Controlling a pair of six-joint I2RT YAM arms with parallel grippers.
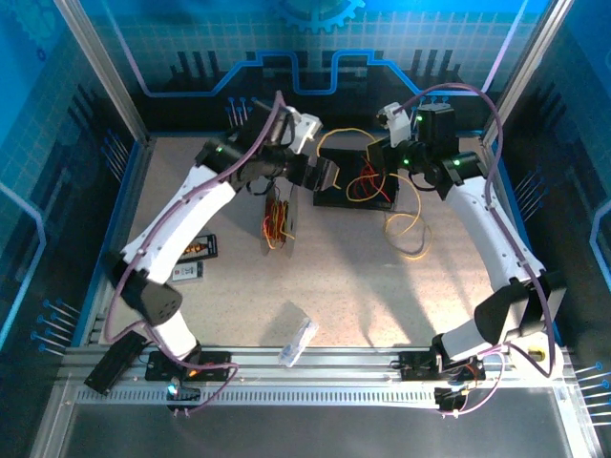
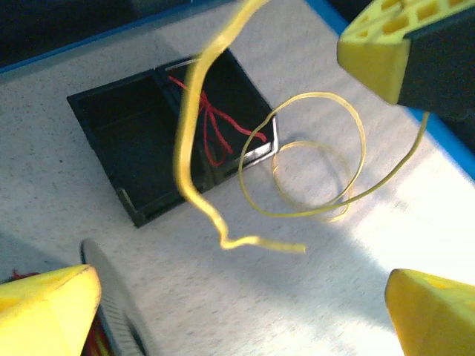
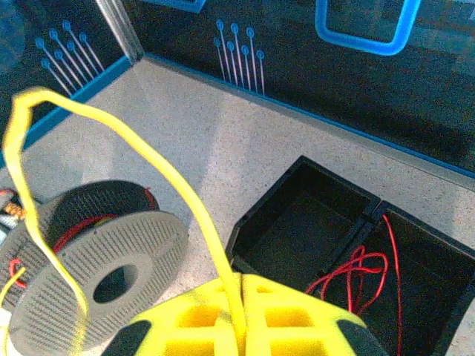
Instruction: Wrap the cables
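The loose end of the yellow cable in the robot's right gripper hangs beside the unheld grey spool, so next the left gripper backs away and grips the spool's edge [image 1: 265,236].
In the right wrist view my right gripper [image 3: 249,311] is shut on a yellow cable [image 3: 182,193], which arches up and left over the grey spool [image 3: 104,259]. My left gripper [image 2: 237,297] is open, and the free end of the yellow cable [image 2: 194,148] dangles between its fingers [image 2: 52,311] without touching them. More of the cable lies in loops [image 2: 312,211] on the table. Red cables [image 2: 211,126] lie in the black two-part tray [image 2: 133,148]. From above, both grippers [image 1: 323,175] [image 1: 377,153] meet over the tray [image 1: 329,198], with the spool [image 1: 277,221] to its left.
Two small flat packets [image 1: 196,248] [image 1: 186,272] lie left of the spool. A clear plastic bag [image 1: 298,342] rests near the front rail. Blue-edged walls close off the table at the back and sides.
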